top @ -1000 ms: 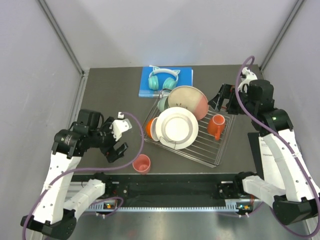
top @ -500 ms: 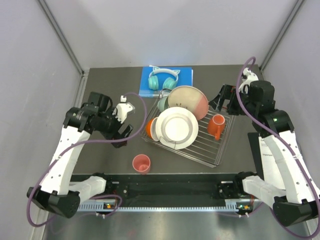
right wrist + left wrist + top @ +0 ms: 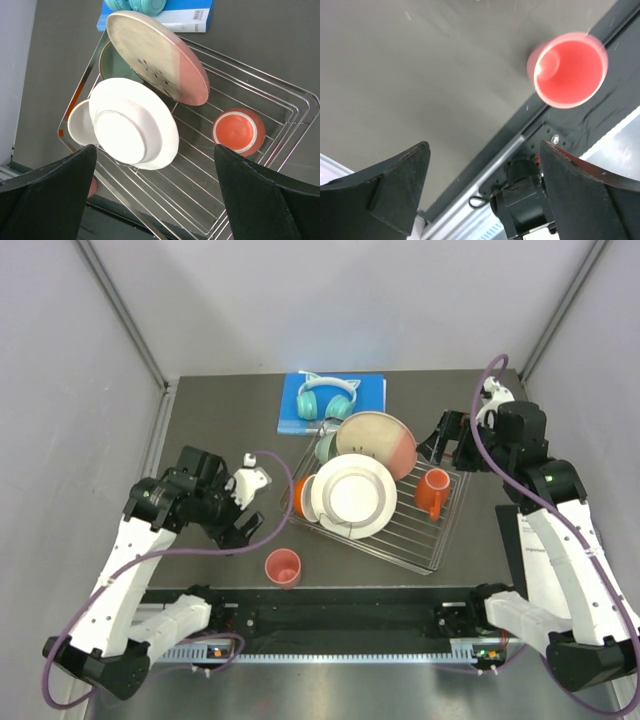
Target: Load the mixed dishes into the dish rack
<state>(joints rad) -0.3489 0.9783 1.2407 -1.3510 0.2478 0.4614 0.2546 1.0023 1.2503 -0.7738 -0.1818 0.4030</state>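
My left gripper is to head for the coral pink cup's rim (image 3: 270, 555) (image 3: 536, 76) next. I should then close it on the cup's far side, with one finger inside the cup.
The dish rack (image 3: 425, 540) stands at centre right of the table. It holds the pink-and-cream plate (image 3: 378, 443), white plates (image 3: 352, 497), the mint green bowl (image 3: 326, 447) and the orange cup (image 3: 432, 493). The coral pink cup (image 3: 283, 566) stands upright on the table near the front edge, left of the rack. My left gripper (image 3: 252, 506) is open and empty, up and left of that cup; the cup (image 3: 567, 70) shows beyond its fingers. My right gripper (image 3: 450, 440) is open and empty above the rack's far right corner, looking down on the rack (image 3: 200, 200).
Teal cat-ear headphones (image 3: 327, 398) lie on a blue book (image 3: 365, 390) behind the rack. The table's front edge and a metal rail (image 3: 510, 150) run just below the coral cup. Grey walls close both sides.
My left gripper came down a little and shifted slightly across. The cup and the right arm have not moved.
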